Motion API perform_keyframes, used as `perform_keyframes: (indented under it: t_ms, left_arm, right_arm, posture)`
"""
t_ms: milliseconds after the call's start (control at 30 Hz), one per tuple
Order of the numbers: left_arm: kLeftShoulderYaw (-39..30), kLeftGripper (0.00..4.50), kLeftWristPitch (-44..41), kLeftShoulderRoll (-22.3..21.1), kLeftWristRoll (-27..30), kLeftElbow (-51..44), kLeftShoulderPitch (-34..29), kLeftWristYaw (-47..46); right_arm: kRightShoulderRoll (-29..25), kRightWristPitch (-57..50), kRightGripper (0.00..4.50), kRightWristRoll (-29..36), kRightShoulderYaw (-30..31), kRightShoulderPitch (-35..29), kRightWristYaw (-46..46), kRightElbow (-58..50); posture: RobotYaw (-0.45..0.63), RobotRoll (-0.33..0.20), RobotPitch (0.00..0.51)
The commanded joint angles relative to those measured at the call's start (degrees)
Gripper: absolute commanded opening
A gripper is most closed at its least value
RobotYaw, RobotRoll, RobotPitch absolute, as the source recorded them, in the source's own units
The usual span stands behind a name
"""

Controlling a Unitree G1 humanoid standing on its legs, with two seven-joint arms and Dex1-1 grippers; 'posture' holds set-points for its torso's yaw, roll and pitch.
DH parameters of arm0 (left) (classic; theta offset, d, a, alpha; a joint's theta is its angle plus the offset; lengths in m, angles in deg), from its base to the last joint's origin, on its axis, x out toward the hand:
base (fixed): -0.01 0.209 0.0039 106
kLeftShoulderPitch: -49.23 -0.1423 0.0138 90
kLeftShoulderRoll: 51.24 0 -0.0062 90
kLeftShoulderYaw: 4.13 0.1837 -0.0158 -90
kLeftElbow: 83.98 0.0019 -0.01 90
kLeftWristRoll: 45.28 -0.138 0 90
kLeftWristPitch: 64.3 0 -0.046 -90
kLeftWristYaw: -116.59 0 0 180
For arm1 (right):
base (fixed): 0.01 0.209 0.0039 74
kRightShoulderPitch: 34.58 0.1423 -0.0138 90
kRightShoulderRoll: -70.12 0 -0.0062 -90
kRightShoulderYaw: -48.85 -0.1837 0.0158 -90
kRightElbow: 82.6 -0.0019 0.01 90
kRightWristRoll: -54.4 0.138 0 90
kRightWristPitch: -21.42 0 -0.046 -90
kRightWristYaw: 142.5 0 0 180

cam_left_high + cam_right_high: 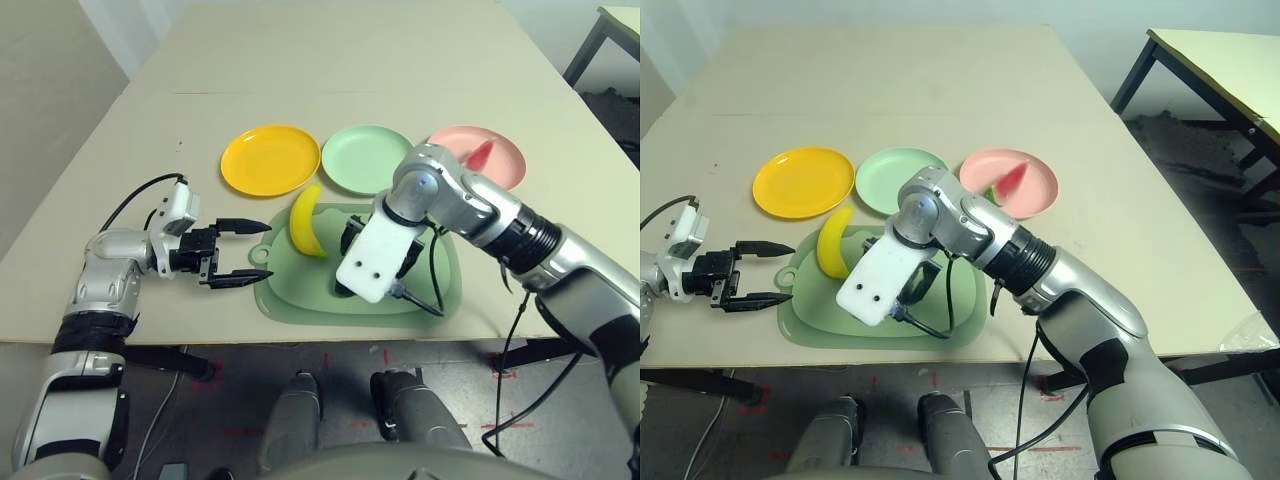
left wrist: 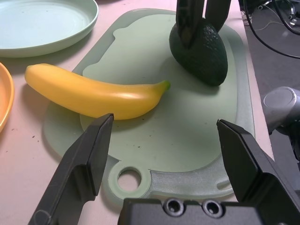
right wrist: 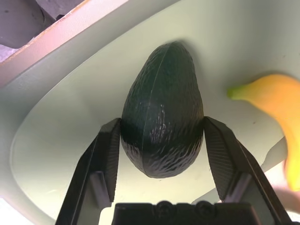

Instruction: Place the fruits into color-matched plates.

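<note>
The robot's right gripper should release the dark green avocado in the pale mint green plate (image 1: 384,161), toward the side of the pink plate.
The dark green avocado (image 3: 161,112) lies on the large green mat (image 1: 300,300), and my right gripper (image 3: 161,123) is shut on it, one finger pressed to each side. Beside it the yellow banana (image 1: 307,222) rests across the mat's left edge. My left gripper (image 1: 268,249) hovers open at that edge, its fingers pointing at the banana and nothing between them. The red watermelon wedge (image 1: 480,153) sits in the pink plate (image 1: 505,158). The yellow-orange plate (image 1: 270,160) and the pale mint green plate (image 1: 366,158) hold nothing.
The three plates stand in a row just beyond the mat. My right forearm (image 1: 500,225) reaches across in front of the pink plate, with a black cable (image 1: 425,300) trailing over the mat. Bare tabletop (image 1: 330,60) stretches behind the plates.
</note>
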Motion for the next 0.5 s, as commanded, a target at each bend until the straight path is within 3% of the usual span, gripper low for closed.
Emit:
perform_keyframes:
  t_ms: [33, 267, 500]
  left_arm:
    - [0.4, 4.5, 0.9, -0.1, -0.8, 0.7, 0.4, 0.5]
    - [0.4, 4.5, 1.1, -0.2, -0.8, 1.0, 0.6, 0.7]
    - [0.0, 4.5, 0.2, 0.6, -0.2, -0.5, 0.6, -0.8]
  right_arm:
    - [-0.2, -1.1, 2.9, 0.5, 1.7, 0.0, -0.3, -1.6]
    - [-0.4, -1.5, 2.9, 1.0, 1.2, 0.9, -0.3, -0.4]
    - [0.7, 1.3, 2.9, 1.1, -1.9, 7.3, -0.2, 9.2]
  posture:
    - [0.02, 0.0, 0.168]
    - [0.02, 0.0, 0.163]
    - [0.01, 0.0, 0.159]
